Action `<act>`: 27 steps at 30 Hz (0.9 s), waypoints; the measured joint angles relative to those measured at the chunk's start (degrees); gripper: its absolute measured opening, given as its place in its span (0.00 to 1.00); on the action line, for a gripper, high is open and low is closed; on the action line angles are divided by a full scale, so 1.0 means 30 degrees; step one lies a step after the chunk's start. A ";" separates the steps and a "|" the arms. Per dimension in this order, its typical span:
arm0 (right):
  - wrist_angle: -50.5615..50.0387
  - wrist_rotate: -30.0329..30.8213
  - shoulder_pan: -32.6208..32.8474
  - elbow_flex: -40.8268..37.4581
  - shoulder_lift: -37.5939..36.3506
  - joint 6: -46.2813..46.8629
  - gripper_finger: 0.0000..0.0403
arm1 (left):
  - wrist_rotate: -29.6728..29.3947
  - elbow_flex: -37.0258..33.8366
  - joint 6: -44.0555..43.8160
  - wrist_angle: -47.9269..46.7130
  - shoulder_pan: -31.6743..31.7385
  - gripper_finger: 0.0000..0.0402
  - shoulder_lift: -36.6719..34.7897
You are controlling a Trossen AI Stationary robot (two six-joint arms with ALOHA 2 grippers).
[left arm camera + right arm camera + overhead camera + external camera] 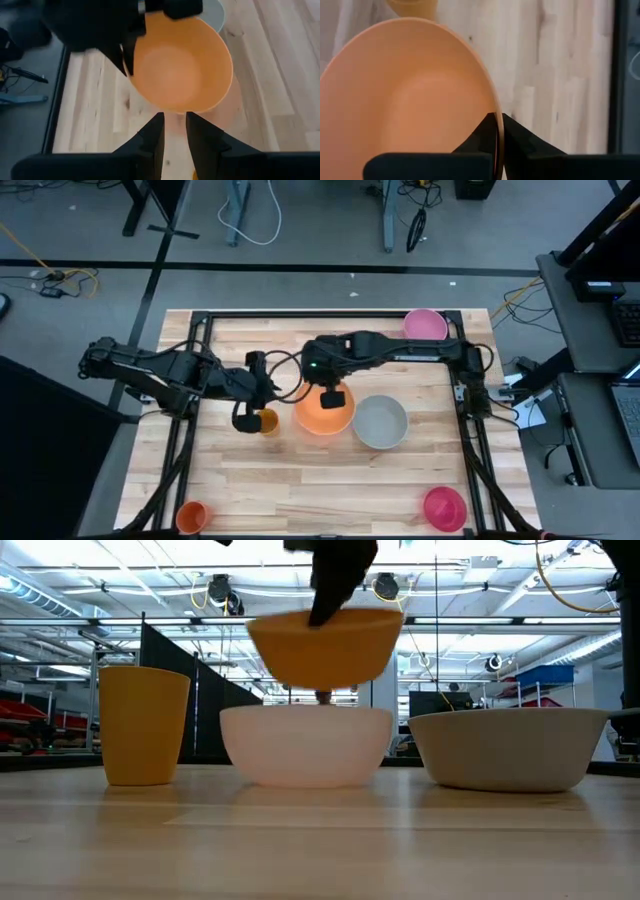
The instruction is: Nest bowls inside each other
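Note:
The robot's right gripper should release the orange bowl, which hangs over the pale pink bowl now, low down between the amber cup and the grey bowl (318,420) (414,95).
My right gripper (333,396) is shut on an orange bowl (320,416), which hangs over a pale pink bowl (305,745) standing on the table at its middle. The orange bowl hides the pale pink one in the high view. Right of them a grey bowl (381,422) rests on its base. A mid pink bowl (425,324) sits at the far right, a magenta bowl (445,508) at the near right. My left gripper (175,131) hovers left of the orange bowl, beside an amber cup (266,421), fingers slightly apart with nothing between them. My right gripper pinches the orange bowl's rim (495,106) on its far side, one finger inside the bowl and one outside. The fingers come from above, slanting down. The bowl hangs clear, open side up and nearly level, its base (322,680) a little above the pale pink bowl.
An orange cup (192,516) stands at the near left corner. A black frame (300,317) borders the wooden table on its far, left and right sides. Bare wood lies across the near middle.

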 joint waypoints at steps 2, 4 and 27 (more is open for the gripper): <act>0.0191 -0.0542 -0.0174 0.0000 0.0403 0.0015 0.00 | -0.0071 0.0000 -0.0004 -0.0015 -0.0114 0.16 -0.0005; 0.0231 -0.1140 -0.0245 0.0000 0.0712 0.0025 0.00 | -0.0075 0.0000 -0.0010 -0.0095 -0.0198 0.16 -0.0005; 0.1573 -0.2423 -0.0446 0.0015 0.2174 0.0061 0.09 | -0.0060 -0.0007 -0.0017 -0.0428 -0.0272 0.16 -0.0005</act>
